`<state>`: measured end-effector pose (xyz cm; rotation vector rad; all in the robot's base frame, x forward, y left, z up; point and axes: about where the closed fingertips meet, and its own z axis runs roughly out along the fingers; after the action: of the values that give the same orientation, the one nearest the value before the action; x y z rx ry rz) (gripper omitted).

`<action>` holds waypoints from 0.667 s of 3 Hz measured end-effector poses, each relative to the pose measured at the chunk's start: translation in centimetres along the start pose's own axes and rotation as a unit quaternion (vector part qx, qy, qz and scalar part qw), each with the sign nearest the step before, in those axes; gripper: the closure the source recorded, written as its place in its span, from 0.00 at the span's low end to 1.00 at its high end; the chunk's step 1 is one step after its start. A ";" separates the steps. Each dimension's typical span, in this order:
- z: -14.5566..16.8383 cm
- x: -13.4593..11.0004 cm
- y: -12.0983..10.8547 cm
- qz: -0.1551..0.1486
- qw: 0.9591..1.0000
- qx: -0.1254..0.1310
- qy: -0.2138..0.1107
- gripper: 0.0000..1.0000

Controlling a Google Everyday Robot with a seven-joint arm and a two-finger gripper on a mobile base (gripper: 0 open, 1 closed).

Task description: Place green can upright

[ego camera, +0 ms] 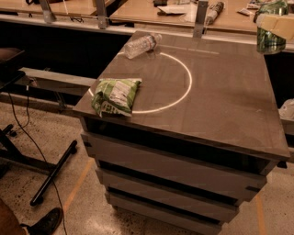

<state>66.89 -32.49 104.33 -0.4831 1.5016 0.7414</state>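
Observation:
The green can will be let go by my gripper upright on the dark table's side edge [258,96], across the white circle from the snack bag. The can is still in the air above the table.
The green can [268,42] is held roughly upright in the air at the top right of the camera view, above the far right corner of the dark table [220,105]. My gripper [273,24] is shut on it, and a pale finger [278,25] crosses the can's upper half. The can's lower body shows below the finger; its top is partly cut off by the edge of the view. The can does not touch the table.
A crinkled green-and-white snack bag [115,95] lies at the table's front left edge. A clear plastic bottle [142,44] lies on its side at the back left. A white circle [186,89] is marked on the tabletop. Wooden benches [151,11] with metal posts run behind.

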 end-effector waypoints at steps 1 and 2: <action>-1.2 1.4 0.4 -0.004 0.999 -0.013 -0.052 1.00; -2.6 4.4 -0.1 -0.024 0.996 -0.016 -0.084 1.00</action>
<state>64.78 -33.73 99.83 -0.4683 1.3198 0.7503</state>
